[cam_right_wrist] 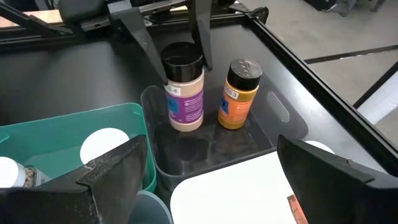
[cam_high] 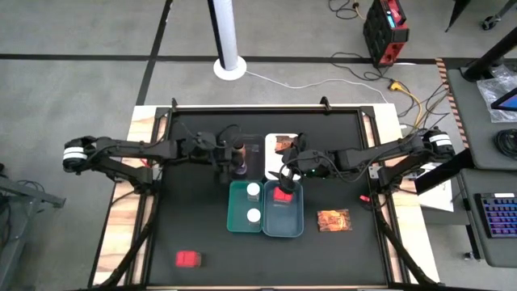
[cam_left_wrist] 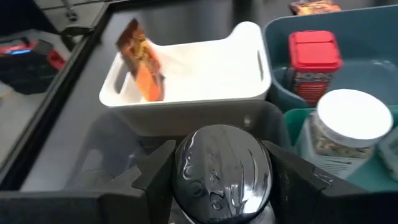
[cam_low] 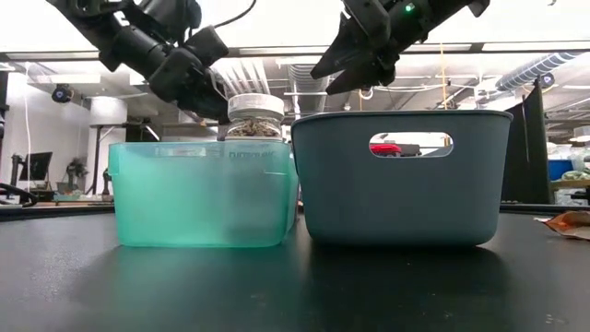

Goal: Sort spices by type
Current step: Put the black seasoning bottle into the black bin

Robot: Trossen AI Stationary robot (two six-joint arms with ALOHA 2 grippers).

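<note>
The purple bottle, now beside the orange bottle in the clear tray, will be let go by my left gripper in the clear tray [cam_high: 237,169], between the orange bottle and the teal tray.
In the clear tray [cam_right_wrist: 261,134] a purple-labelled dark-capped bottle [cam_right_wrist: 185,99] is beside an orange bottle with a black cap [cam_right_wrist: 238,93]. My left gripper [cam_left_wrist: 219,155] is shut on the purple bottle. My right gripper [cam_right_wrist: 224,186] hangs open and empty above the grey-blue tray [cam_high: 284,222], where a red box [cam_high: 283,194] stands. Two white-capped jars [cam_high: 254,191] [cam_high: 254,215] sit in the teal tray [cam_high: 236,218]. One packet [cam_left_wrist: 143,62] leans in the white tray [cam_left_wrist: 205,74]. Another packet [cam_high: 334,220] and a second red box [cam_high: 187,259] lie on the table. My left gripper pinches the purple bottle's cap [cam_left_wrist: 221,186] between its two fingers [cam_right_wrist: 149,53], one on each side. The fingers slant down from the table's left. The bottle is upright inside the clear tray; whether its base rests on the tray floor, I cannot tell.
The four trays stand close together in the middle of the black table [cam_high: 202,234]. Open mat lies near the front and on both sides. In the low view the teal tray [cam_low: 203,194] and the grey-blue tray [cam_low: 401,180] stand side by side, hiding what is behind them.
</note>
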